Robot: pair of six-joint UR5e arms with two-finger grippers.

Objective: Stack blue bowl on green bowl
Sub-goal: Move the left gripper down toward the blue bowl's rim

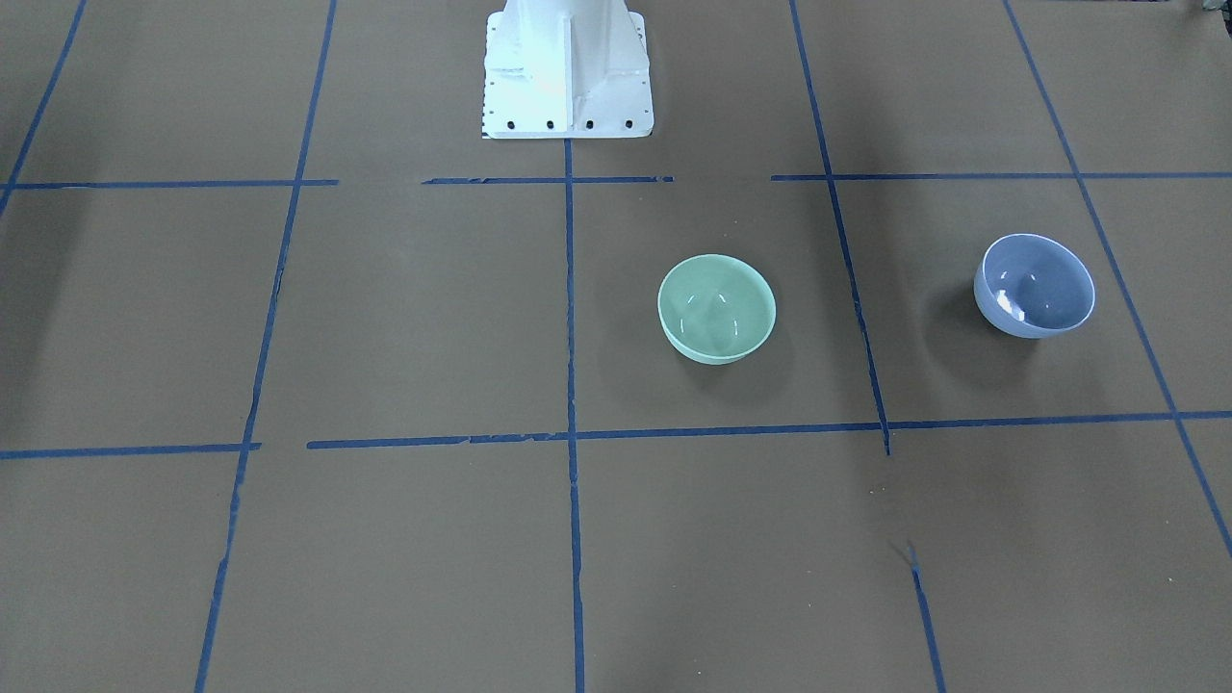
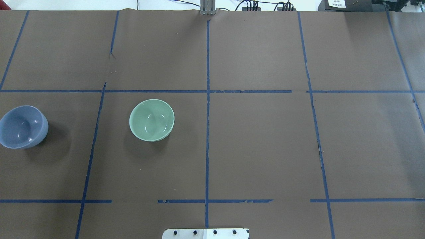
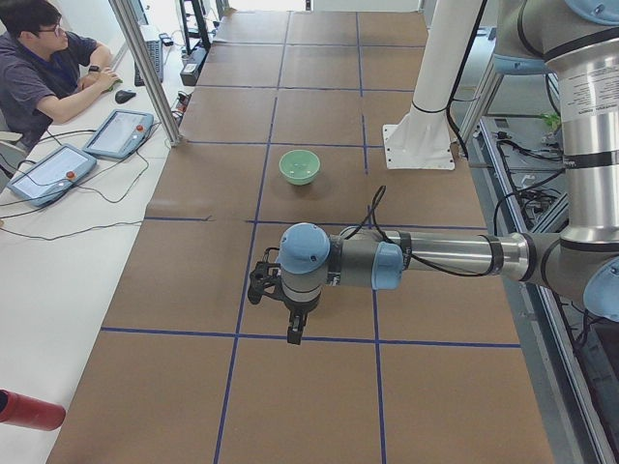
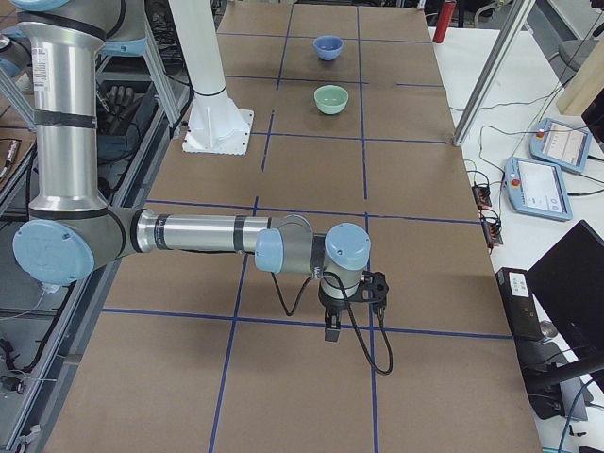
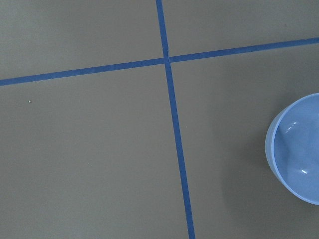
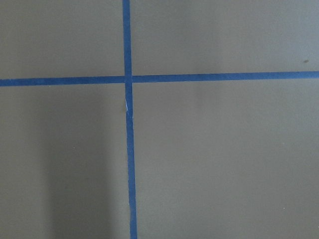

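The robot's left gripper will close on the rim [image 1: 1091,291] [image 5: 268,144] of the blue bowl, at the side that is farthest from the green bowl.
The blue bowl [image 1: 1035,286] stands upright and empty on the brown table, far on the robot's left [image 2: 22,126]. It also shows in the exterior right view [image 4: 327,46] and at the right edge of the left wrist view [image 5: 299,149]. The green bowl [image 1: 716,308] stands upright and empty one grid cell nearer the middle [image 2: 151,119], apart from the blue one. The left gripper [image 3: 263,287] hangs over the table near the blue bowl, which the arm hides in that view. The right gripper [image 4: 374,286] hangs far from both bowls. I cannot tell whether either gripper is open or shut.
The white robot base [image 1: 568,72] stands at the table's robot side. Blue tape lines [image 2: 207,99] divide the brown cover into cells. An operator [image 3: 39,58] sits beside control tablets [image 3: 116,132] on the far side; a metal post [image 3: 145,68] stands at that edge.
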